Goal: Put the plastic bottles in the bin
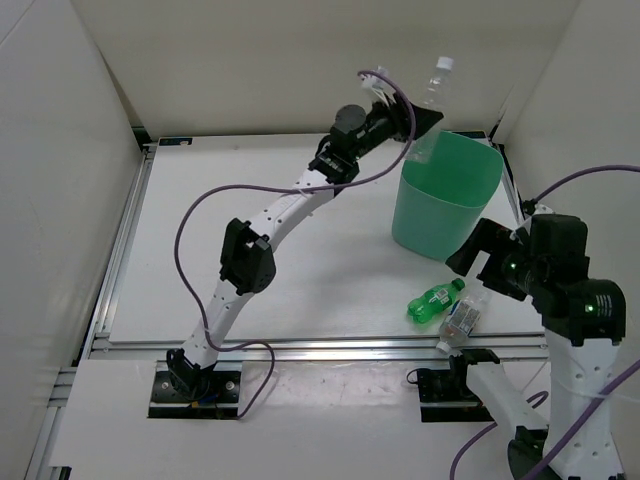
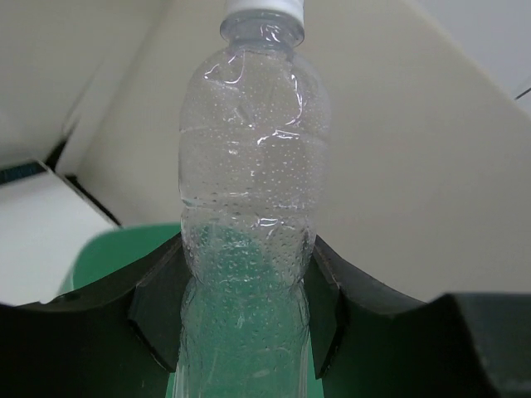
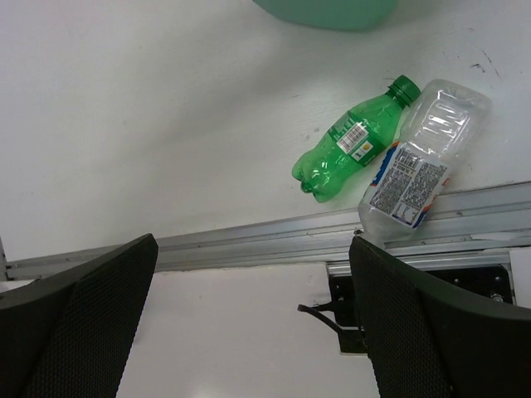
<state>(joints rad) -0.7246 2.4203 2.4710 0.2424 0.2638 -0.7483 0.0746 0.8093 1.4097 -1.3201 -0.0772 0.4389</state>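
Next, I move my right gripper to the clear bottle lying beside the green bottle and close it around its white-blue label (image 1: 463, 317) (image 3: 409, 186).
My left gripper (image 1: 418, 122) is shut on the plain clear bottle (image 1: 432, 100), white cap up, and holds it over the far left rim of the mint-green bin (image 1: 445, 197). In the left wrist view the bottle (image 2: 249, 207) fills the middle between my black fingers (image 2: 158, 319), with the bin's green inside (image 2: 108, 257) below. The green bottle (image 1: 435, 300) and the clear bottle with white-blue label (image 1: 462, 320) lie side by side on the table near its front right edge. Both show in the right wrist view, the green one (image 3: 353, 141) and the labelled one (image 3: 419, 170). My right gripper (image 3: 249, 323) is open and empty, above the front rail.
A metal rail (image 1: 330, 345) runs along the table's front edge. White walls enclose the table on the left, back and right. The bin's base (image 3: 328, 12) shows at the top of the right wrist view. A purple cable (image 1: 200, 215) loops off the left arm.
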